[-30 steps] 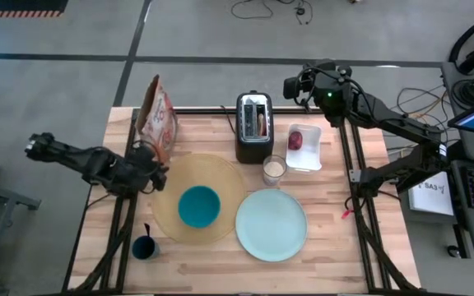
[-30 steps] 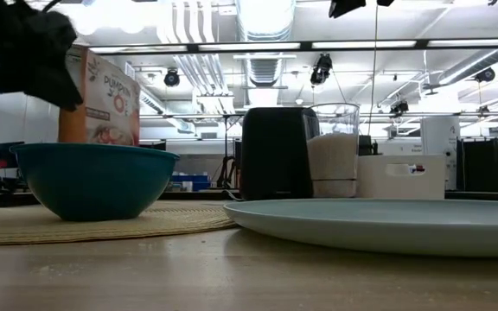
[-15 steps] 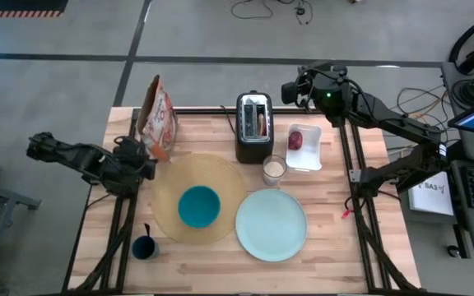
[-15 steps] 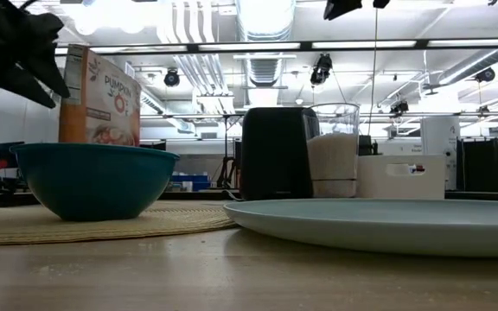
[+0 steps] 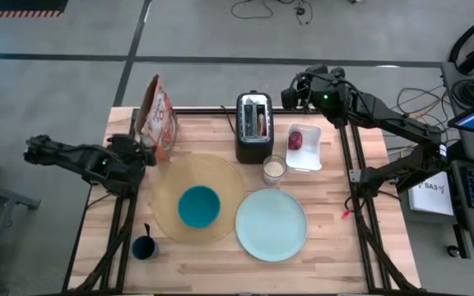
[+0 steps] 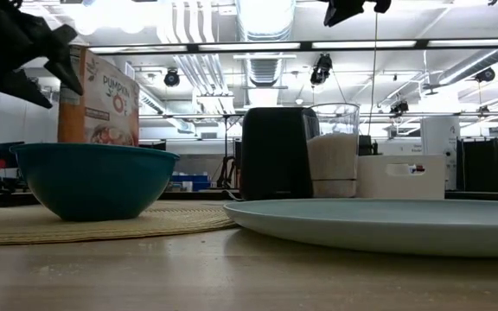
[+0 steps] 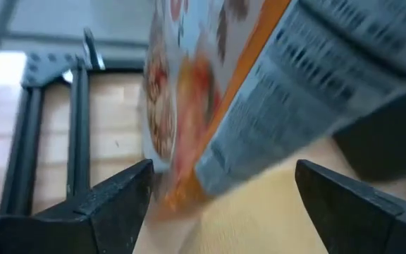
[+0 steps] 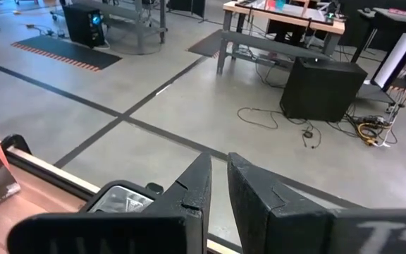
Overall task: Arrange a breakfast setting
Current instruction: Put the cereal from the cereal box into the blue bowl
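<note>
The robot's left gripper will next move to the cereal box and close on its orange bottom end [image 5: 162, 154] [image 7: 190, 189], just below the narrow printed side.
A teal bowl [image 5: 198, 205] sits on the round tan placemat [image 5: 171, 177]. The large pale-blue plate [image 5: 271, 224] lies to its right. A dark blue cup [image 5: 144, 247] holding a black spoon [image 5: 147, 231] stands near the front left. Bread [image 5: 262, 123] sticks out of a black toaster [image 5: 253, 131]. A dark red fruit [image 5: 295, 140] lies in a white container. My left gripper [image 5: 141, 149] is open beside an upright cereal box [image 5: 156, 115]; in the left wrist view the box [image 7: 259, 106] looms between the spread fingers [image 7: 115, 201]. My right gripper [image 5: 290, 90] is shut and empty, high over the far edge.
A glass of milk [image 5: 274, 170] stands between the toaster and the plate. The white container [image 5: 304, 150] sits right of the toaster. Black frame rails [image 5: 352, 156] run along the table's left and right sides.
My left gripper has drawn back from the placemat's left edge and gone toward the table's far edge, up to the cereal box. The box, bowl and plate have stayed in place.
</note>
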`<act>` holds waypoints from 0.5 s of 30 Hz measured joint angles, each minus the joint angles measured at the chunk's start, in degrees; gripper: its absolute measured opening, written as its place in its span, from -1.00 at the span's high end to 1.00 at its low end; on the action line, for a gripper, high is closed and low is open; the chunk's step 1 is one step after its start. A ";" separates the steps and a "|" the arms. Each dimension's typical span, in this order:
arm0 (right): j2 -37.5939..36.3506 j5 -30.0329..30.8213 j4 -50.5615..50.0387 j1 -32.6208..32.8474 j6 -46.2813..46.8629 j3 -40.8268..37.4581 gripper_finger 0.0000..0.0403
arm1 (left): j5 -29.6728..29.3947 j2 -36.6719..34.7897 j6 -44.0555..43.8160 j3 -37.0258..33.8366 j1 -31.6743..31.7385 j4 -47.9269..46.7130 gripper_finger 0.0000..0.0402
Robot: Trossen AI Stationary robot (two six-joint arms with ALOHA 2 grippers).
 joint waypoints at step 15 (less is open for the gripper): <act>0.00 0.02 -0.35 0.00 -0.85 0.00 0.81 | -11.30 5.76 -1.10 -8.65 4.19 15.74 -0.59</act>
